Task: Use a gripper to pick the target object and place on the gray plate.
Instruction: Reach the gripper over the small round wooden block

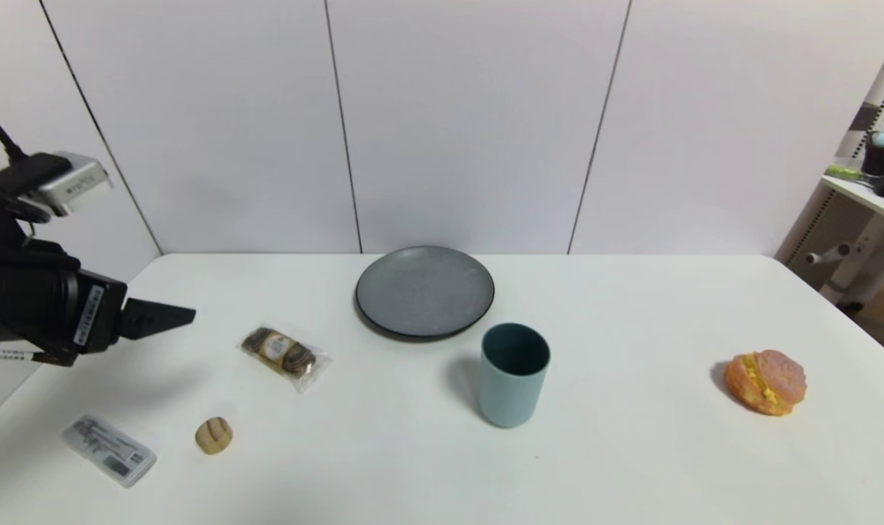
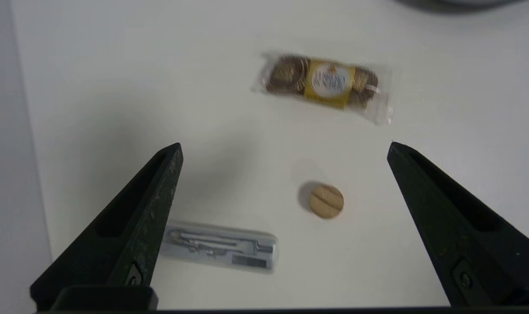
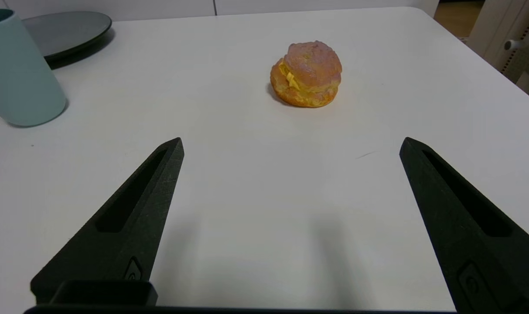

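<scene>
The robot's left gripper should next move to the small tan wooden block beside the flat clear case and close on the block's round side (image 1: pixel 213 437) (image 2: pixel 326 201).
The small tan wooden block (image 1: pixel 213 435) lies on the white table at the front left; in the left wrist view it (image 2: pixel 326 201) shows far below, between the two spread fingers. My left gripper (image 1: pixel 183 315) is open and empty, raised well above the table at the left, behind the block. The gray plate (image 1: pixel 425 291) sits at the back centre, empty. My right gripper (image 3: pixel 290 146) is open and empty, low over bare table at the right, and does not show in the head view.
A clear-wrapped brown-gold snack (image 1: pixel 282 352) lies between block and plate. A flat clear case (image 1: pixel 109 450) lies left of the block. A blue-gray cup (image 1: pixel 514 374) stands in front of the plate. An orange-pink toy bun (image 1: pixel 767 381) lies at the right.
</scene>
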